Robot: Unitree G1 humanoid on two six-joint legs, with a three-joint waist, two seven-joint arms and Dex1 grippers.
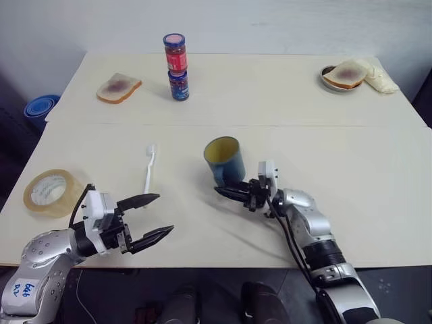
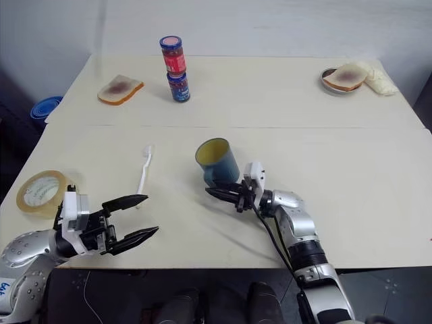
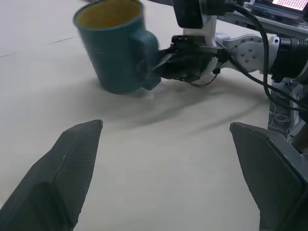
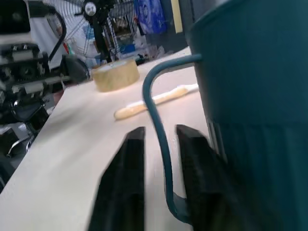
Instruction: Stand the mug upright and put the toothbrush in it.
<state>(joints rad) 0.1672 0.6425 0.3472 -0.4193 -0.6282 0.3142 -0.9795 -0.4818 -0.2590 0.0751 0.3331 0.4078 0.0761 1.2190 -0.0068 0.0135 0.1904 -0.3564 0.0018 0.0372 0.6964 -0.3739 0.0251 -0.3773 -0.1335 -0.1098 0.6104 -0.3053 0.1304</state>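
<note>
The lower end of the toothbrush should go into the mug. So my left gripper should close on the handle of the white toothbrush [image 1: 148, 170], just below its thin neck.
The dark teal mug [image 1: 225, 162] stands mouth up near the table's middle, leaning a little, its yellowish inside showing. My right gripper [image 1: 219, 191] reaches in from the right at the mug's base. In the right wrist view its two black fingers [image 4: 132, 159] straddle the loop handle [image 4: 155, 101] with narrow gaps on both sides, so it is open. The white toothbrush [image 1: 149, 169] lies flat to the left of the mug, head pointing away from me. My left gripper [image 1: 165, 213] hovers wide open at the front left, below the toothbrush, holding nothing.
A roll of tape [image 1: 50, 192] lies at the left edge. Stacked red and blue jars [image 1: 177, 66] and a bread slice [image 1: 119, 88] sit at the back. A plate with bread [image 1: 343, 75] is at the back right. Blue bowls [image 1: 42, 108] stand off the table's left.
</note>
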